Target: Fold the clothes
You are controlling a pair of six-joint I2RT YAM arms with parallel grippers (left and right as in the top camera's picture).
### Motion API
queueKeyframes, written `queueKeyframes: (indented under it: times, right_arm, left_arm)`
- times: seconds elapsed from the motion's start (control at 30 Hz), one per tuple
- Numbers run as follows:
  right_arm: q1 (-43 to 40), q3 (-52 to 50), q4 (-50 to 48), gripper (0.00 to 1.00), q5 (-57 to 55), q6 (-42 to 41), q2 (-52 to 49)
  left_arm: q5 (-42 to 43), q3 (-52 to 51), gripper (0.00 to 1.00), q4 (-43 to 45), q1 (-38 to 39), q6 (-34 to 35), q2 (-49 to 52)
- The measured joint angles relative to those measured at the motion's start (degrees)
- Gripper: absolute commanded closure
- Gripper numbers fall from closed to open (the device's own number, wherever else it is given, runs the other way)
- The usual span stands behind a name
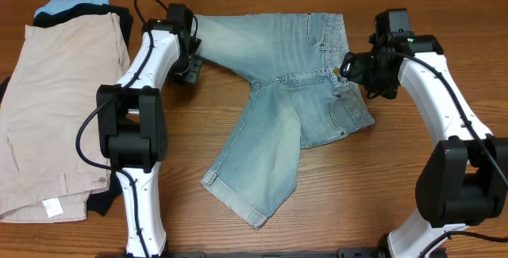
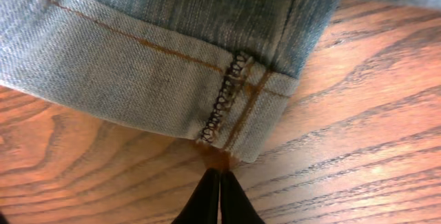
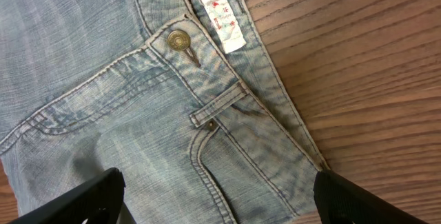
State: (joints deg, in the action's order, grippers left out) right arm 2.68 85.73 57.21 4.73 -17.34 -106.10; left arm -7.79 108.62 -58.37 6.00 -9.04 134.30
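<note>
My left fingers are closed short of the upper leg's hem; I will open, move in and pinch that hem corner [image 2: 242, 147].
The light blue denim shorts [image 1: 278, 91] lie spread on the wooden table, one leg reaching up and left, the other down toward the front. My left gripper [image 1: 193, 58] is at the hem of the upper left leg. In the left wrist view its fingers [image 2: 219, 177] are shut, with the tips right at the hem corner [image 2: 231, 151] and no cloth visibly between them. My right gripper [image 1: 355, 67] hovers over the waistband end. In the right wrist view it [image 3: 220, 196] is wide open above the front pocket, near the button [image 3: 179, 41] and a white label [image 3: 222, 17].
Larger beige shorts [image 1: 63, 107] lie at the left on a black garment [image 1: 87, 16], with a light blue cloth [image 1: 71, 2] behind them. Bare wood [image 1: 357, 194] lies at the front right.
</note>
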Motion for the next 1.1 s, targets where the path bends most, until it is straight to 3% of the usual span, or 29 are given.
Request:
queueKeyframes:
  times: [0.03,0.07,0.1,0.17,0.3,0.7,1.1]
  right_arm:
    - [0.00,0.00,-0.02,0.08,0.00,0.00,0.00]
    - [0.00,0.00,0.00,0.08,-0.02,-0.02,0.00]
    - [0.00,0.00,0.00,0.08,0.00,0.00,0.00]
    - [0.00,0.00,0.04,0.08,-0.02,0.00,0.00]
    - [0.00,0.00,0.09,0.08,0.00,0.00,0.00]
    - [0.00,0.00,0.44,0.08,0.00,0.00,0.00]
    - [0.00,0.00,0.70,0.08,0.00,-0.02,0.00]
  left_arm:
    - [0.55,0.04,0.53,-0.24,0.00,0.17,0.00]
    - [1.14,0.20,0.25,-0.76,0.02,0.39,0.00]
    - [1.88,0.48,0.12,-1.44,0.02,0.42,0.00]
    - [3.54,1.73,0.00,-3.30,0.13,0.04,0.00]
    - [4.74,4.79,0.00,-3.96,0.90,-1.84,0.00]
    - [3.87,5.33,0.14,3.26,2.27,-6.56,0.00]
    - [3.87,5.33,0.13,2.67,2.23,-6.38,2.82]
